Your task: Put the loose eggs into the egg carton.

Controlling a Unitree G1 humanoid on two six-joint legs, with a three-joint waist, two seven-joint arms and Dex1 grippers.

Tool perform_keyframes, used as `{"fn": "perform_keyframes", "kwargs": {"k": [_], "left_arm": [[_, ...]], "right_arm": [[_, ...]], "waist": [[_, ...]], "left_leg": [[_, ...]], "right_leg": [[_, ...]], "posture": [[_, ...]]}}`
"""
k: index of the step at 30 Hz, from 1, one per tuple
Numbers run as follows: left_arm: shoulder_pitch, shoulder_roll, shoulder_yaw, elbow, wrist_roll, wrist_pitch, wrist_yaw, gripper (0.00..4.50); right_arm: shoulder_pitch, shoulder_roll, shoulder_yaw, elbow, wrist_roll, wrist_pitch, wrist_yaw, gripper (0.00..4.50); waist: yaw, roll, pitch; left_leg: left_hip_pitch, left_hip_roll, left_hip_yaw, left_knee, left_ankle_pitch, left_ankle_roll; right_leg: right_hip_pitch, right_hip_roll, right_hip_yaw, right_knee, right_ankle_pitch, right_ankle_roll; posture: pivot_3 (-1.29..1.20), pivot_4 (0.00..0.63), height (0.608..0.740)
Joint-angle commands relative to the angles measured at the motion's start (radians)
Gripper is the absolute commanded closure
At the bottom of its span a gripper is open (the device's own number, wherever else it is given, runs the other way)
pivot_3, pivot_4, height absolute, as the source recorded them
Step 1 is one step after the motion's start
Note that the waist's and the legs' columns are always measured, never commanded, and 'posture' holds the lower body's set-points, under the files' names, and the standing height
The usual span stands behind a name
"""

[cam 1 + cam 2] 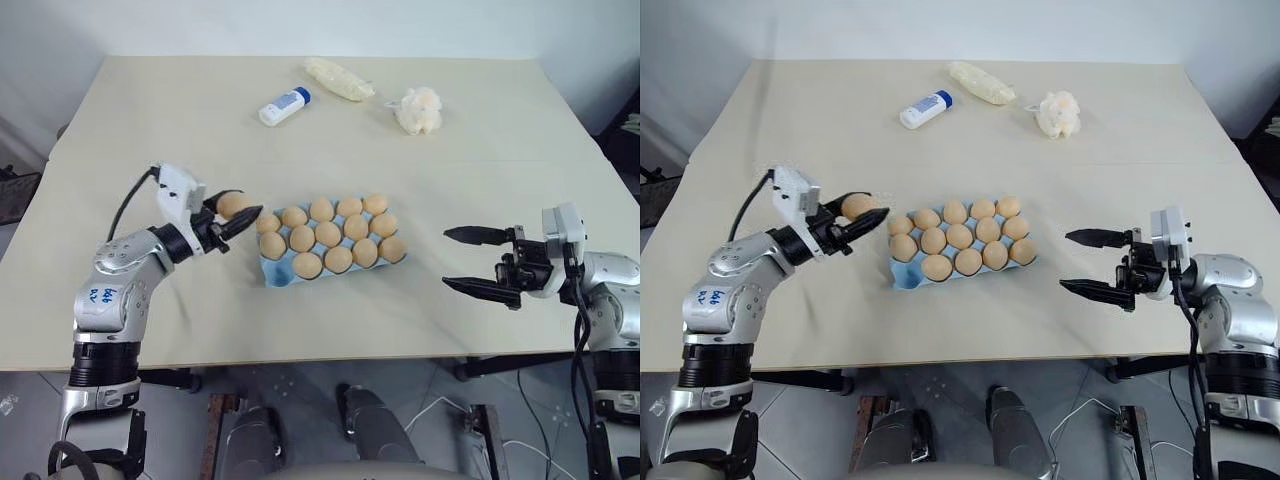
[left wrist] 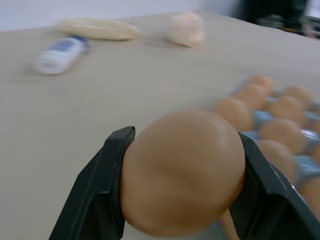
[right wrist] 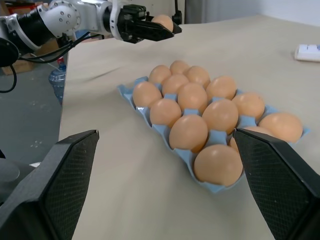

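Observation:
The robot's left gripper needs to release the tan egg in the bare near corner cup of the light blue egg carton (image 1: pixel 280 264). The tan egg now hangs above the table.
A tan egg (image 1: pixel 232 205) is pinched between the black fingers of my left gripper (image 1: pixel 252 216), which is shut on it. It hangs above the table just off the left end of the light blue egg carton (image 1: pixel 277 273). In the left wrist view the egg (image 2: pixel 182 170) sits between both fingers (image 2: pixel 100 195). Several eggs (image 1: pixel 328 234) fill the carton, and its near-left corner cup is bare. My right gripper (image 1: pixel 447 258) stands open and holds nothing, to the right of the carton and apart from it. The right wrist view looks over the carton (image 3: pixel 131 92).
At the far side of the table lie a white blue-capped bottle (image 1: pixel 284 107), a lumpy cream bag (image 1: pixel 338 79) and a pale fluffy lump (image 1: pixel 419 110). The table's front edge (image 1: pixel 300 360) runs just behind both arms.

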State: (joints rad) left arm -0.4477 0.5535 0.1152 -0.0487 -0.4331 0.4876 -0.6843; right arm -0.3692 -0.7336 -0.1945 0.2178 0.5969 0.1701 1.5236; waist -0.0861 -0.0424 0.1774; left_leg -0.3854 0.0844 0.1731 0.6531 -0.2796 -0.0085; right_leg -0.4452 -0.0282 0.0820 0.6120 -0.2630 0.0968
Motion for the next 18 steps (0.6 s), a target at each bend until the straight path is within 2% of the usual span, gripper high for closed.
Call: {"fn": "perform_keyframes", "kwargs": {"k": [1, 7, 15, 16, 18], "left_arm": [[-0.004, 0.046, -0.021, -0.078, -0.037, 0.032, -0.089, 2.32], [0.022, 0.12, -0.058, -0.122, -0.058, 0.088, -0.2, 2.32], [-0.001, 0.13, -0.12, -0.096, -0.023, 0.084, -0.268, 2.32], [-0.008, 0.127, -0.127, -0.089, -0.019, 0.08, -0.272, 2.32], [-0.02, 0.123, -0.139, -0.079, -0.016, 0.079, -0.278, 2.32]], "right_arm": [[0.026, -0.023, -0.013, -0.051, 0.022, -0.015, 0.056, 0.0], [0.064, -0.006, -0.02, -0.078, 0.025, -0.023, 0.012, 0.0], [0.103, 0.007, -0.025, -0.096, 0.028, -0.03, -0.002, 0.0], [0.103, 0.001, -0.024, -0.088, 0.023, -0.035, 0.005, 0.0], [0.1, -0.005, -0.022, -0.077, 0.014, -0.04, 0.009, 0.0]], "waist": [[0.001, 0.0, 0.0], [0.002, 0.0, 0.0], [0.003, 0.0, 0.0], [0.002, 0.0, 0.0], [0.003, 0.0, 0.0]], "left_leg": [[0.0, 0.0, 0.0, 0.0, 0.0, 0.0], [0.0, 0.0, 0.0, -0.001, 0.0, 0.0], [0.0, -0.001, -0.001, 0.0, 0.0, 0.001], [0.0, -0.001, -0.002, 0.0, 0.0, 0.001], [0.0, -0.001, -0.002, 0.0, 0.0, 0.001]], "right_leg": [[0.0, 0.0, 0.0, 0.0, 0.0, 0.0], [0.0, 0.0, 0.0, -0.001, 0.0, -0.001], [0.0, -0.001, 0.0, -0.001, -0.001, -0.002], [0.0, -0.001, 0.001, -0.001, -0.004, -0.008], [0.0, -0.001, 0.001, -0.001, -0.005, -0.009]], "posture": [[0.0, 0.15, 0.74], [0.0, 0.15, 0.74], [0.0, 0.15, 0.74], [0.0, 0.15, 0.74], [0.0, 0.15, 0.74]]}}
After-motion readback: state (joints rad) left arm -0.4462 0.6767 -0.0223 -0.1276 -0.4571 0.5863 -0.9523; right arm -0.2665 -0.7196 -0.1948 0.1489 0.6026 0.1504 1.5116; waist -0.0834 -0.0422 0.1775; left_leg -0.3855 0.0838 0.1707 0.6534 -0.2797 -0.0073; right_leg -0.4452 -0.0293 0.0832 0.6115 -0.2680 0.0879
